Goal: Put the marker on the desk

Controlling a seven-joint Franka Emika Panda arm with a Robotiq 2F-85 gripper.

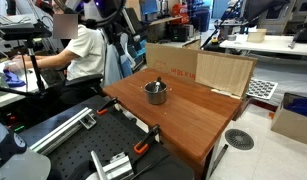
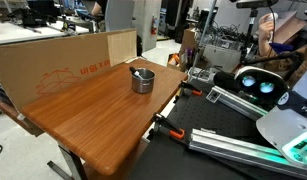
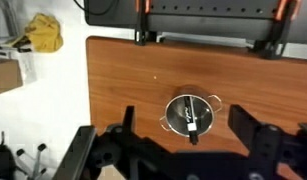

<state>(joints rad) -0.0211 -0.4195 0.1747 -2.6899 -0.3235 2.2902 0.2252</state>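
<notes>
The marker's raised end (image 1: 160, 80) (image 3: 193, 137) sticks up over the rim of the small metal pot, so my gripper needs to close on it.
The marker (image 3: 189, 118) is a dark stick with a lighter band. It leans inside the small metal pot (image 3: 171, 115), one end poking over the rim. The pot stands on the reddish-brown desk (image 3: 123, 70). In the wrist view my gripper (image 3: 182, 112) is open and empty, well above the pot, with one finger on each side of it. The pot shows in both exterior views (image 1: 155, 93) (image 2: 141, 80), with the marker tip (image 1: 158, 84) sticking up. The desk also shows there (image 1: 193, 115) (image 2: 93, 115).
Cardboard sheets (image 1: 208, 68) (image 2: 63, 58) stand along one desk edge. A black metal workbench with rails (image 1: 83, 140) (image 2: 228, 135) and orange clamps (image 3: 143, 10) adjoins the desk. A person (image 1: 78, 45) sits beyond it. The floor lies past the desk's left edge (image 3: 43, 90).
</notes>
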